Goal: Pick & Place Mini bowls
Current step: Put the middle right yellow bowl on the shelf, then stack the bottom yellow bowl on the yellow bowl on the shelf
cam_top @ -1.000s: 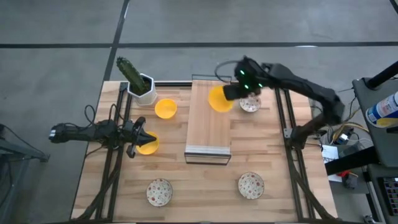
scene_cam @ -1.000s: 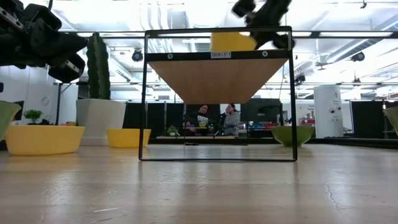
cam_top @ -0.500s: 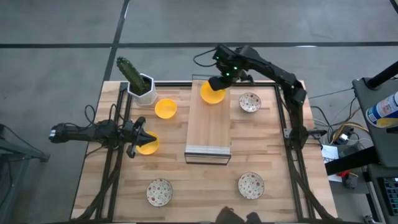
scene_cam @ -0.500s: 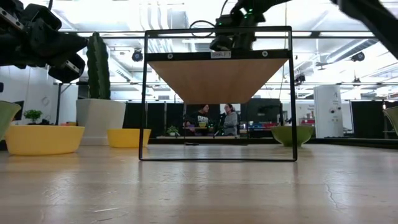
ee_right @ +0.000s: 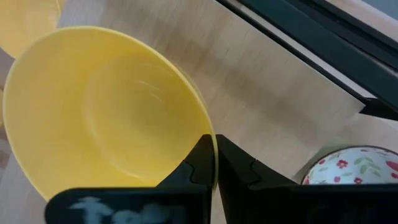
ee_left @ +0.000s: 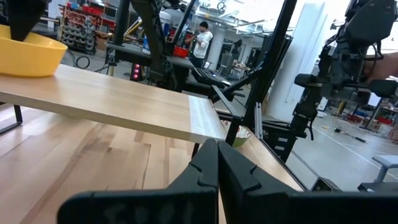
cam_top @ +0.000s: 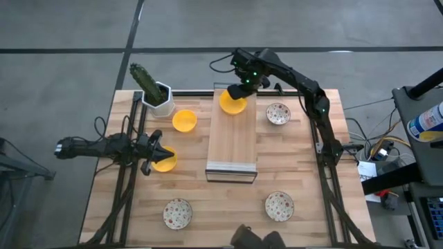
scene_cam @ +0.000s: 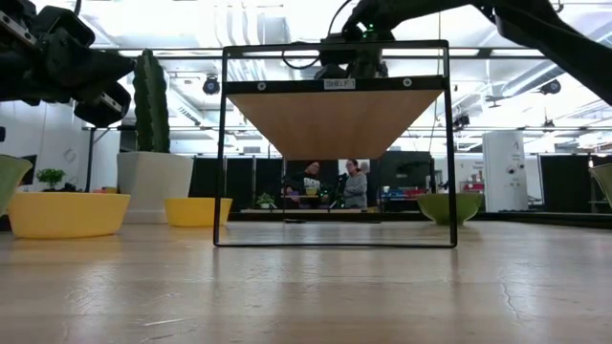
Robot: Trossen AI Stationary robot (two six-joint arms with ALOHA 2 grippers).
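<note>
The robot's left gripper should next move down to the yellow bowl below it and close on that bowl's rim (cam_top: pixel 176 160) on the side toward the shelf.
My right gripper (cam_top: pixel 241 90) is shut on a plain yellow mini bowl (cam_top: pixel 233 102) at the far end of the raised wooden shelf (cam_top: pixel 233 142). The left wrist view shows this bowl (ee_left: pixel 28 53) with its base on the shelf board. My left gripper (cam_top: pixel 154 153) is shut, touches nothing, and hovers above a second yellow bowl (cam_top: pixel 165 162) near the table's left edge. A third yellow bowl (cam_top: pixel 184 120) sits left of the shelf. Three speckled bowls stand on the table, one (cam_top: pixel 277 113) right of the shelf and two (cam_top: pixel 177 213) (cam_top: pixel 279 205) near the front edge. My right gripper pinches the yellow bowl's rim (ee_right: pixel 200 127) with one finger inside the bowl and one outside. The fingers come from above and from the far right, slanting down. The bowl sits open side up, slightly tilted, with its base on the shelf's far end.
A white pot with a green cactus (cam_top: pixel 158 97) stands at the far left corner. The shelf's black wire frame (scene_cam: pixel 222 143) stands in the table's middle. Two people (scene_cam: pixel 330 182) sit in the room beyond. A dark shape (cam_top: pixel 250 238) shows at the near edge.
My right gripper has carried the yellow bowl toward the table's left and far edge and down, from above the shelf's right side onto its far end. In the low view the bowl has dropped out of sight behind the shelf's top bar. The gripper stays shut on the rim.
</note>
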